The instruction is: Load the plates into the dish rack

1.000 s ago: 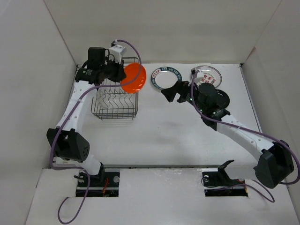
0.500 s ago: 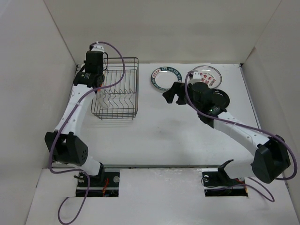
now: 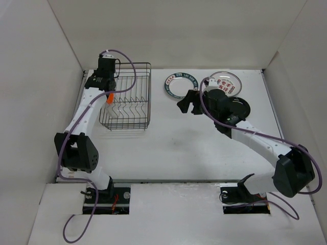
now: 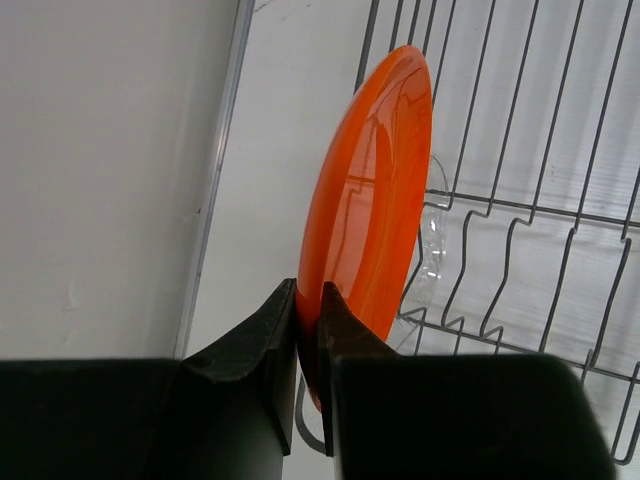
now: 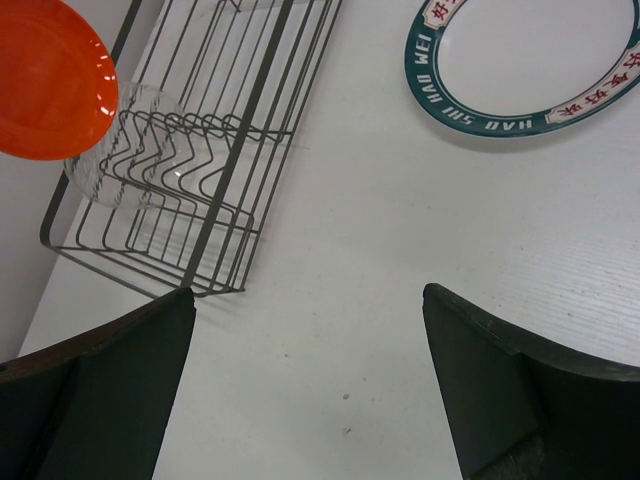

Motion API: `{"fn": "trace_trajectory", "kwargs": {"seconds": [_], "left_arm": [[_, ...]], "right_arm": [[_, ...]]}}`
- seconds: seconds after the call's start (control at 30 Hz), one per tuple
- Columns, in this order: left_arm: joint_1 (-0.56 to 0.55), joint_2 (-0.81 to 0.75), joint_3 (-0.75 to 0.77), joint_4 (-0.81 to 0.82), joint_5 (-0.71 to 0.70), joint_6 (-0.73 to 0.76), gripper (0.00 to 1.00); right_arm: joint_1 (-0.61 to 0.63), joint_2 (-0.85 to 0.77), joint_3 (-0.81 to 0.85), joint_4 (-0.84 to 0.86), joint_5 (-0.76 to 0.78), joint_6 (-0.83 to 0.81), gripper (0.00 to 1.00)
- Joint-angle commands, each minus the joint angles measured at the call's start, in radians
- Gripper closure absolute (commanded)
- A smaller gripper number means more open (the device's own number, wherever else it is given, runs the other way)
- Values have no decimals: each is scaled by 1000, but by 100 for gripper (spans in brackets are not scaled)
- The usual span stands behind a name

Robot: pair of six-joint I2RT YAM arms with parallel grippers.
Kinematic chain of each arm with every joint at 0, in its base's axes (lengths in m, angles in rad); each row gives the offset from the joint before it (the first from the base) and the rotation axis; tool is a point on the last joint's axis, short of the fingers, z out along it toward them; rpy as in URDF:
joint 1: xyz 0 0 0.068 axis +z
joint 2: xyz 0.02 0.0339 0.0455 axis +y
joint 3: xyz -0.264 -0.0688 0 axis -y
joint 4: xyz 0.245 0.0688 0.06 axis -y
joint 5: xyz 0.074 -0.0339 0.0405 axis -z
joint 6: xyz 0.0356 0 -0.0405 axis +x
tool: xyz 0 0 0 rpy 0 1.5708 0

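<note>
Next, my left gripper releases the glossy orange plate between the rack's wires next to the clear plate (image 3: 117,105) (image 4: 458,262). The orange plate is still on edge over the rack.
My left gripper (image 3: 108,93) (image 4: 308,292) is shut on the rim of the glossy orange plate (image 4: 370,210) (image 5: 50,80). It holds the plate on edge over the left end of the dark wire dish rack (image 3: 126,102) (image 5: 205,150). A clear plate (image 4: 432,240) (image 5: 115,150) stands among the prongs just beside it. My right gripper (image 3: 187,102) (image 5: 308,292) is open and empty over bare table, right of the rack. The white plate with the blue-green patterned rim (image 3: 180,84) (image 5: 520,70) lies just beyond it. The white plate with red marks (image 3: 226,81) lies at the back right. The black plate (image 3: 239,107) lies partly under my right arm.
White walls enclose the table on the left, back and right; the rack stands close to the left wall (image 4: 110,170). A purple cable (image 3: 127,64) loops over the rack's back edge.
My left gripper has swung from the rack's right side to its left end and has turned the orange plate from face-up to on edge. My right gripper has dropped slightly towards the table.
</note>
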Motion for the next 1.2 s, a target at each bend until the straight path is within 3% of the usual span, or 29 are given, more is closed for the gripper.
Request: {"fn": "trace_trajectory", "kwargs": {"seconds": [0.0, 0.93, 1.17], "left_arm": [[8, -1, 43, 4, 26, -43, 100], [8, -11, -118, 4, 84, -71, 99], [8, -21, -127, -5, 129, -62, 65]], "right_arm": [[0, 7, 39, 14, 4, 0, 0], [-29, 7, 39, 14, -35, 9, 0], [-29, 26, 39, 14, -16, 28, 0]]}}
